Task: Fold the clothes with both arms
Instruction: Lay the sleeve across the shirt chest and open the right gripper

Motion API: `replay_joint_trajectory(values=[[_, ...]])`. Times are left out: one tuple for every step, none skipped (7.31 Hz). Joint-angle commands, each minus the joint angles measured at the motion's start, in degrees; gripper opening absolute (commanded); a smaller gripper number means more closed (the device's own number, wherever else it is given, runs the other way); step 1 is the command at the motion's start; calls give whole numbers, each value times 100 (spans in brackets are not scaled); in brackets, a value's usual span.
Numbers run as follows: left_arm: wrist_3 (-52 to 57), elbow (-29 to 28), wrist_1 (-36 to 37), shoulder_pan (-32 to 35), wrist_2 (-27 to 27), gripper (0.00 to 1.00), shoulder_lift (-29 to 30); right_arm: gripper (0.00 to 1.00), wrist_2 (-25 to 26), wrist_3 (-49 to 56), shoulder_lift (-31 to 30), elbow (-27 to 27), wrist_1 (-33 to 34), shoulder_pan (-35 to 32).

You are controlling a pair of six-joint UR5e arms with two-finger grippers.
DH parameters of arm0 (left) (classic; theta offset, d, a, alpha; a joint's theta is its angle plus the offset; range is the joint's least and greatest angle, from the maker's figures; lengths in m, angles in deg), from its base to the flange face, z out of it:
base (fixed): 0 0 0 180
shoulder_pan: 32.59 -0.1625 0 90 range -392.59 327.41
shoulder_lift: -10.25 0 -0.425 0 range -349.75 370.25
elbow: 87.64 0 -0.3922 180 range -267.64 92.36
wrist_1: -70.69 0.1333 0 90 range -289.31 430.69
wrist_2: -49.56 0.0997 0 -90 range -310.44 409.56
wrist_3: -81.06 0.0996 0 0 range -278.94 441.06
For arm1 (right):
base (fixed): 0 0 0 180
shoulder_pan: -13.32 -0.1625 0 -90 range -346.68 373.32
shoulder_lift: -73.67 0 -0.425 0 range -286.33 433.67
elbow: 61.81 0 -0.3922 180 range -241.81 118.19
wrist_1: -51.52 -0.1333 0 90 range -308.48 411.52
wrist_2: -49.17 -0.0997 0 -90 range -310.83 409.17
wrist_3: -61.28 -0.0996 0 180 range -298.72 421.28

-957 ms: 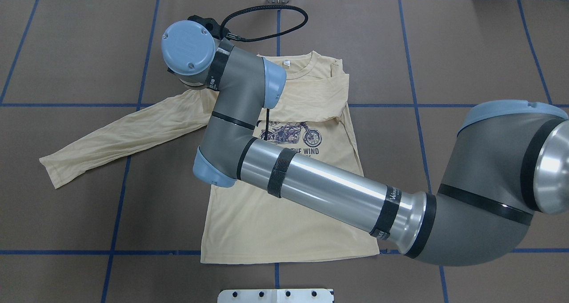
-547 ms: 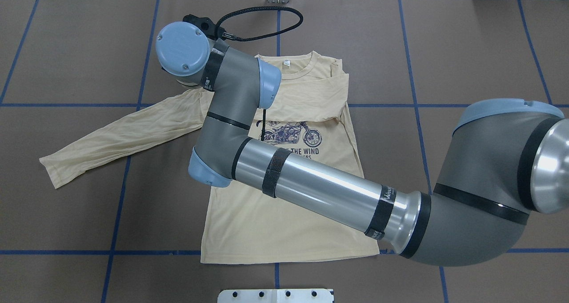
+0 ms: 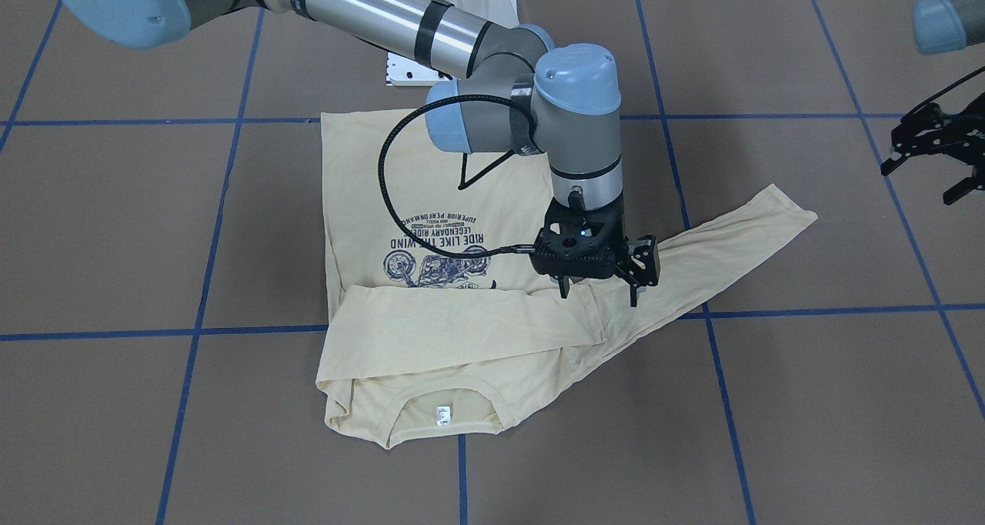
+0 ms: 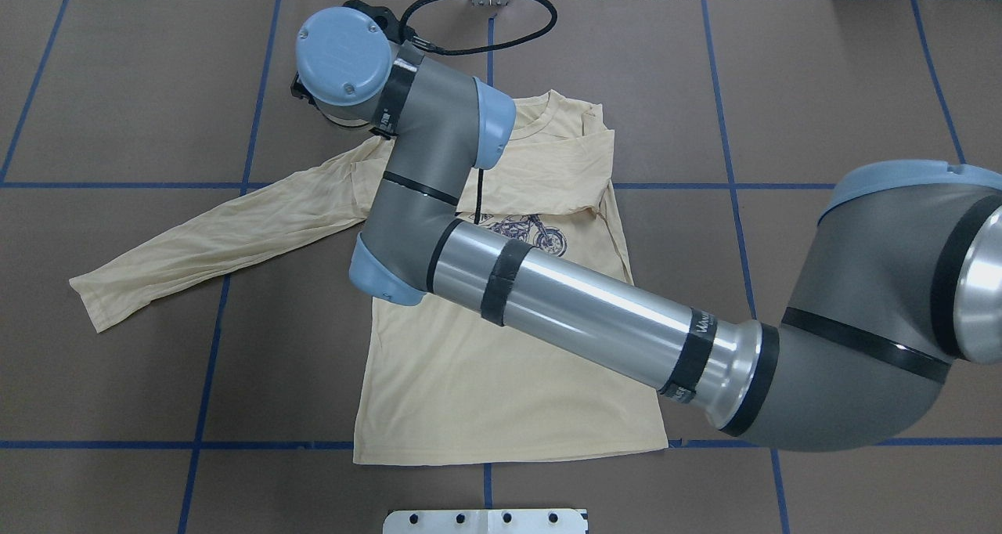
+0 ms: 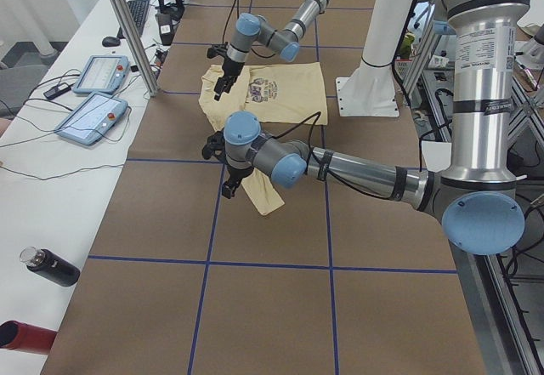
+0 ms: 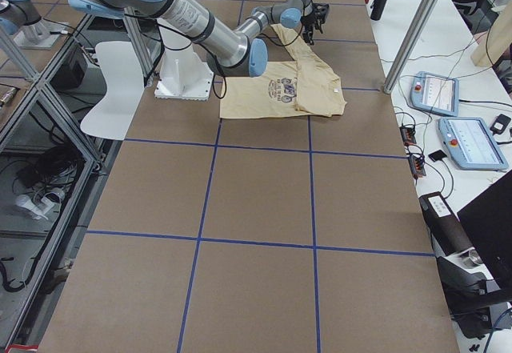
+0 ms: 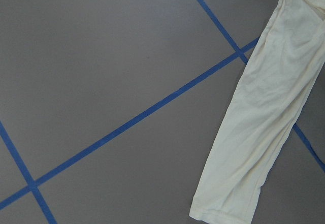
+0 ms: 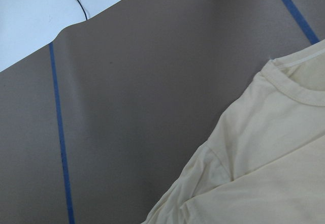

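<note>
Next, I need to move my left gripper to the stretched sleeve's cuff on the T-shirt and close it there, at the cuff's corner (image 3: 806,214) (image 7: 200,213) on the neckline side.
The cream-yellow T-shirt (image 4: 485,393) lies flat and print-up on the brown table. One sleeve (image 3: 462,317) is folded across the chest below the neckline. The other sleeve (image 4: 219,236) stretches out toward my left side. My right arm reaches across the shirt, and its right gripper (image 3: 600,290) hangs open just above the shoulder where the stretched sleeve begins, holding nothing. In the overhead view its wrist hides the fingers. My left gripper (image 3: 916,186) hovers open above the table near the sleeve's cuff (image 7: 223,214), also holding nothing.
Blue tape lines grid the table. The white pedestal plate (image 4: 485,521) sits at the near edge behind the hem. A side bench carries two control tablets (image 5: 93,94), cables and a dark bottle (image 5: 51,266). A metal post (image 5: 127,26) stands at the table's far edge.
My right wrist first moved slightly left, then moved toward the far edge of the table and a little right. The forearm now covers more of the print. The shirt lies as before.
</note>
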Motion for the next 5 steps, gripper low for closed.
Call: replay_joint_trajectory(values=[[-831, -659, -942, -274, 113, 100, -11, 95, -368, -48, -1393, 1629, 3, -265], [-1226, -784, -1049, -518, -71, 99, -89, 95, -500, -30, -1617, 1837, -14, -336], [-1264, -802, -1181, -720, -64, 99, -194, 94, -519, -4, -1855, 2074, -40, -354], [-1360, -846, -1173, -748, -81, 99, -204, 94, -528, 5, -2179, 2372, -67, -354], [-1614, -942, -1217, -1027, -82, 96, -204, 94, -528, 5, -2304, 2531, -67, -354]])
